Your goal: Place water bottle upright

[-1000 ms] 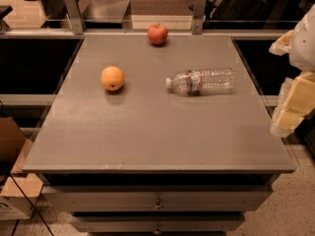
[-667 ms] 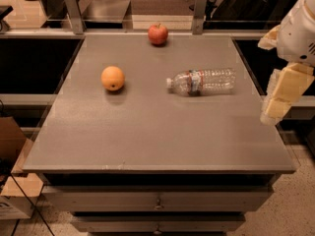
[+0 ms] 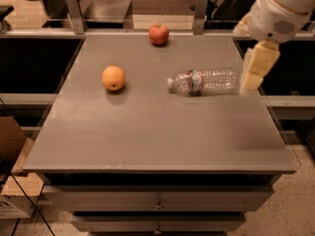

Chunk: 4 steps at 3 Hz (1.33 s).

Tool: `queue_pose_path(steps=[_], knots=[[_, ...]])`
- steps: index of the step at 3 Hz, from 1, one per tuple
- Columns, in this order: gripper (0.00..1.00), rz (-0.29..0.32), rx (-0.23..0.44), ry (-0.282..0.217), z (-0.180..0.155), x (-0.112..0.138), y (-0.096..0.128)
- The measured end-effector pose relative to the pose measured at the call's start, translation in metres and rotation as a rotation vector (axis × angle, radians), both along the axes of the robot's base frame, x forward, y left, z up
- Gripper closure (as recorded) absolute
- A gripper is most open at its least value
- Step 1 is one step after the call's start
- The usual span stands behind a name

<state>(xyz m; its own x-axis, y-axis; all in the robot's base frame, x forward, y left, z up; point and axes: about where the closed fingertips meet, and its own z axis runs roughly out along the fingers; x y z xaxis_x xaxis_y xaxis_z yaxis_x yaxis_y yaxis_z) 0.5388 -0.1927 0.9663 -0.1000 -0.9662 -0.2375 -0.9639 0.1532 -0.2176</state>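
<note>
The gripper needs to close on the base end [image 3: 221,81] of the water bottle, opposite the bottle's white cap.
The water bottle [image 3: 203,81] lies on its side on the grey table [image 3: 147,132], right of centre. Its white cap points left and its red-and-white label band sits near the cap end. My gripper [image 3: 256,69] hangs at the right side of the table, just right of the bottle's base and above the table top. It holds nothing that I can see.
An orange [image 3: 113,77] sits on the left half of the table. A red apple [image 3: 159,34] sits at the far edge, centre. Metal posts [image 3: 74,9] stand behind the table. A cardboard box [image 3: 12,146] is on the floor at left. Drawers are below the front edge.
My gripper has moved left and forward from off the table's right side to just beside the bottle's base. The bottle, orange and apple have not moved.
</note>
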Motion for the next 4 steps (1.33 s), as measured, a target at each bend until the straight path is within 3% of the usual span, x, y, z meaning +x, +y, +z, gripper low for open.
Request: queue_pose_path(steps=[1, 2, 4], knots=[[0.00, 0.047, -0.023, -0.004, -0.007, 0.038, 0.016], [0.00, 0.084, -0.086, -0.014, -0.021, 0.066, 0.033], [0.00, 0.075, -0.287, -0.009, -0.070, 0.097, 0.037]])
